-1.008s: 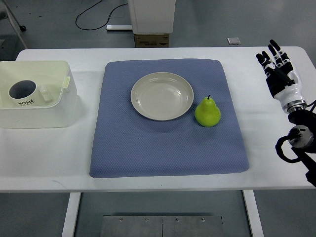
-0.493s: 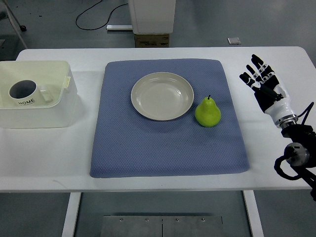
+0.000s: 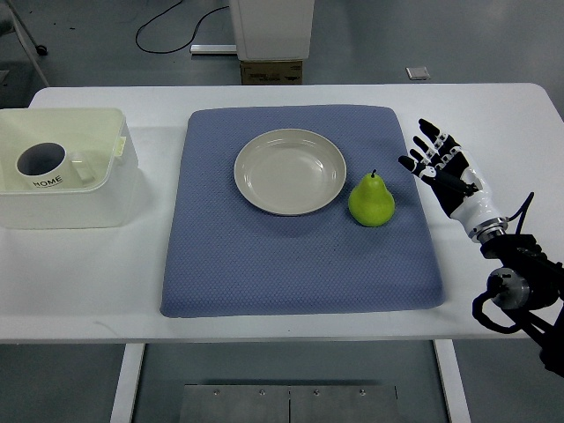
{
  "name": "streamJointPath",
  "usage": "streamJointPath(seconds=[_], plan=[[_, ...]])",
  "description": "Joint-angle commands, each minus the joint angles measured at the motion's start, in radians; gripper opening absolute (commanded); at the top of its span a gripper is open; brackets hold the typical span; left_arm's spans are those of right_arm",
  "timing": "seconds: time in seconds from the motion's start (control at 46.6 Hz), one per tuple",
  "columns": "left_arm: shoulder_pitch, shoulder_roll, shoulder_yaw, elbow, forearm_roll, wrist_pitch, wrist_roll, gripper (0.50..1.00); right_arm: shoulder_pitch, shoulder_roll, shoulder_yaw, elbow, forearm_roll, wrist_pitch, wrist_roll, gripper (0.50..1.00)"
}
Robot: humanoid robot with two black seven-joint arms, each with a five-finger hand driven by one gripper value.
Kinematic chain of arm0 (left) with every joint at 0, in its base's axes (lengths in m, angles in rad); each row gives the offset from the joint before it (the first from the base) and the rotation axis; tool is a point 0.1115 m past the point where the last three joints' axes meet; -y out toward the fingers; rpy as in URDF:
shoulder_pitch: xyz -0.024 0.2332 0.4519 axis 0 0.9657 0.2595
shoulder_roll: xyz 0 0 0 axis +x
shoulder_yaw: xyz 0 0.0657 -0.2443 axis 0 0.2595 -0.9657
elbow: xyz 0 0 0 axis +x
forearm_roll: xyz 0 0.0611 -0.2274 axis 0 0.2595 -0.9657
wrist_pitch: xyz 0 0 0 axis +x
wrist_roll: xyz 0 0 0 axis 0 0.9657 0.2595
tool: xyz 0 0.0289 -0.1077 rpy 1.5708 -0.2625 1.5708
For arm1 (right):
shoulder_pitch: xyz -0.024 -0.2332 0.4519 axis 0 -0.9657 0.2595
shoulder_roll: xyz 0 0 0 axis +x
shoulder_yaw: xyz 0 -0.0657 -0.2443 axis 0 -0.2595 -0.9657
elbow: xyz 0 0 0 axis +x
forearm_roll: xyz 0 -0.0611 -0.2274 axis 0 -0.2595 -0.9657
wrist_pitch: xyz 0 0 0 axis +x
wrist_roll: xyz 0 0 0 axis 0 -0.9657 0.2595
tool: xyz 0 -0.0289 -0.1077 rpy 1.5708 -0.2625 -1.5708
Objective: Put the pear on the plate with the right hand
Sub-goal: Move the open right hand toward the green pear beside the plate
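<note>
I need to close my right gripper around the wide body (image 3: 374,206) of the green pear, below its stem, so that the pear can go to the plate.
A green pear (image 3: 371,200) stands upright on the blue mat (image 3: 300,264), just right of the empty cream plate (image 3: 290,171). My right hand (image 3: 432,160) hovers over the mat's right edge, a short way right of the pear, with its black fingers spread and nothing in them. It does not touch the pear. The left arm does not show.
A white plastic bin (image 3: 79,176) holding a white mug (image 3: 41,164) stands at the table's left end. The white table (image 3: 493,106) shows bare strips around the mat. Floor, cables and a box lie beyond the far edge.
My right hand has moved left and toward me from the table's far right corner to the mat's right edge, closer to the pear. The pear and plate have not moved.
</note>
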Motion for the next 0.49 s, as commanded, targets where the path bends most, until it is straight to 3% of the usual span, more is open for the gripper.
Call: streamJointPath(seconds=[0.0, 0.472], plan=[[0.0, 0.0, 0.0, 0.0, 0.0, 0.0, 0.0, 1.0, 0.003, 0.005, -0.016, -0.001, 0.0, -0.01, 0.006, 1.0], [0.0, 0.0, 0.0, 0.0, 0.0, 0.0, 0.0, 1.0, 0.007, 0.068, -0.059, -0.035, -0.029, -0.035, 0.038, 1.0]])
